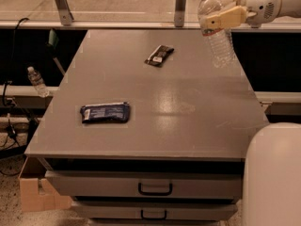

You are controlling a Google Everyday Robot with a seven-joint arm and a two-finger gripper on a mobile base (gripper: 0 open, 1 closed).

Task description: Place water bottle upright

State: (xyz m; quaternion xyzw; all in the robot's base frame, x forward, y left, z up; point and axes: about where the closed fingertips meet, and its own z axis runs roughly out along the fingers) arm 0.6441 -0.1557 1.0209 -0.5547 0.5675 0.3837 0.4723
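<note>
My gripper needs to let go of the water bottle upright on the table (pixel 211 97), between the dark snack bar and the white robot body.
The water bottle (pixel 221 47) is a clear ribbed bottle with its cap at the top. It hangs nearly upright, leaning slightly, over the table's far right part, with its base well above the surface. My gripper (pixel 217 18) comes in from the upper right. Its tan fingers (pixel 229 16) are shut around the bottle's upper body, just below the neck.
The grey table (pixel 188 126) bears a dark snack bar (pixel 159 55) at the far middle and a blue packet (pixel 105 112) at the front left. A small bottle (pixel 36 81) stands off the table's left side. A white robot body (pixel 273 173) is at the front right, and a cardboard box (pixel 37 192) on the floor at the left.
</note>
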